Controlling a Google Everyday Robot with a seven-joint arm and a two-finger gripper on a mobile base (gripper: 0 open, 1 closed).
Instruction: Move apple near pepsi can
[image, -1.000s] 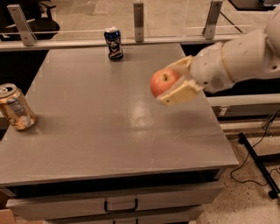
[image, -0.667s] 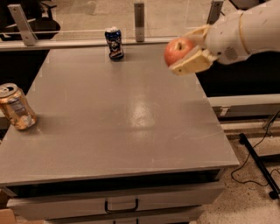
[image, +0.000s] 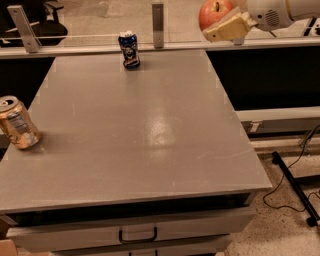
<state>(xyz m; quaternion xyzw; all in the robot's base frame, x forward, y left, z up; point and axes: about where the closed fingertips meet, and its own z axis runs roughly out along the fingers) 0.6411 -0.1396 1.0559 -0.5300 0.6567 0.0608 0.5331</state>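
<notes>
Next, I let go of the apple with my gripper on the table (image: 149, 59), beside the pepsi can, away from the gold-tan can.
The red-orange apple (image: 214, 12) is held in my gripper (image: 222, 22), high above the table's far right corner, at the top edge of the view. The gripper is shut on it, with one cream fingertip (image: 227, 29) below and in front of the fruit. The dark blue pepsi can (image: 129, 49) stands upright at the table's far edge, well to the left of the apple and below it. The apple's upper part is cut off by the view's top edge.
A gold-tan dented can (image: 17, 129) stands at the table's left edge. The grey table (image: 145, 130) has a drawer with a handle (image: 137, 234) in front. A rail with upright posts (image: 158, 17) runs behind the table. Cables (image: 295, 180) lie on the floor at right.
My gripper has lifted the apple up and away from over the table's right side toward the far right corner, now much higher. Both cans have stayed put.
</notes>
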